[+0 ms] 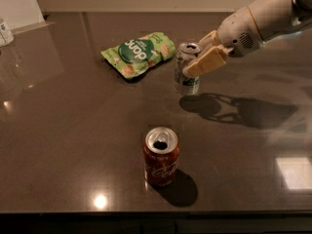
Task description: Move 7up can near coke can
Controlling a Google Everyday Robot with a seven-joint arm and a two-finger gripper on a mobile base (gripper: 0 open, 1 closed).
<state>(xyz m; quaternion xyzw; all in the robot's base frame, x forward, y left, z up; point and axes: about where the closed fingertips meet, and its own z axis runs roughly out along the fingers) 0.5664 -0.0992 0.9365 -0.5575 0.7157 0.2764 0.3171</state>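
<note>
My gripper will let go of the 7up can on the table (194, 153) next to the coke can, toward the bright patch.
The 7up can (184, 80) is silver-grey with green markings and stands upright, right of centre. My gripper (195, 57) reaches in from the upper right and is shut on it, one tan finger (207, 62) across its near side. The can seems to hang just above the table, with its shadow below and to the right. The coke can (161, 157), dark red with an open silver top, stands upright on the dark table (63, 130) near the front edge, well apart from the 7up can.
A green snack bag (139, 52) lies flat to the left of the 7up can. A small clear container (5, 32) stands at the far left edge. The table's front edge runs just below the coke can.
</note>
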